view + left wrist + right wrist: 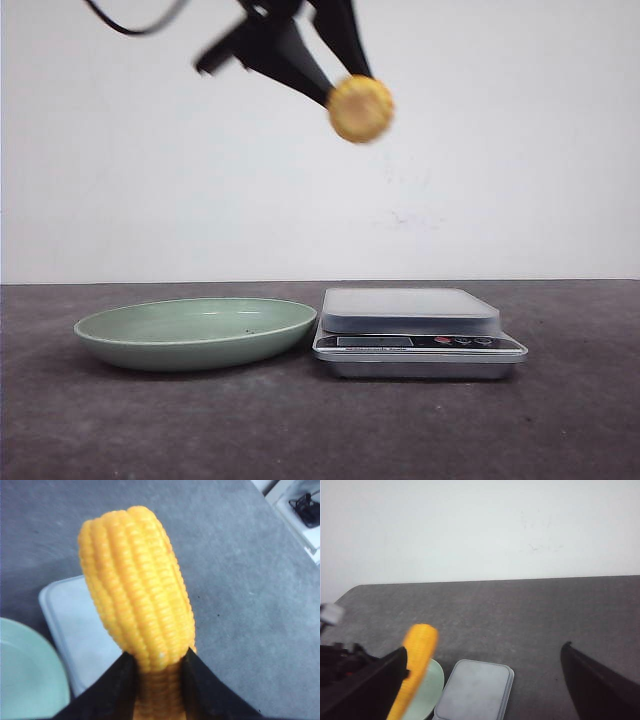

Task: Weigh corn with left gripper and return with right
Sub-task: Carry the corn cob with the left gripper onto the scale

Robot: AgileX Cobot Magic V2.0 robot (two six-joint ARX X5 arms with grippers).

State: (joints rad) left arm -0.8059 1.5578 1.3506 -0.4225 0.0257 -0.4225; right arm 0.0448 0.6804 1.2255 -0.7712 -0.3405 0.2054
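My left gripper will release the corn on the middle of the scale's grey platform (400, 292) (121, 625). The corn is still high above the scale.
My left gripper (347, 90) is shut on the corn (361, 108), a short yellow cob, and holds it high in the air above the scale (410, 310). In the left wrist view the black fingertips (125, 672) pinch the lower end of the corn (137, 585), with the scale's grey platform (75, 630) far below. My right gripper (484, 650) is wide open and empty, high over the table. It looks down on the scale (475, 690), and the corn (417, 665) shows beside its one finger. The right gripper is out of the front view.
A shallow green plate (120, 335) sits on the dark grey table just left of the scale. It also shows in the left wrist view (25, 675) and the right wrist view (435, 680). A white wall stands behind the table.
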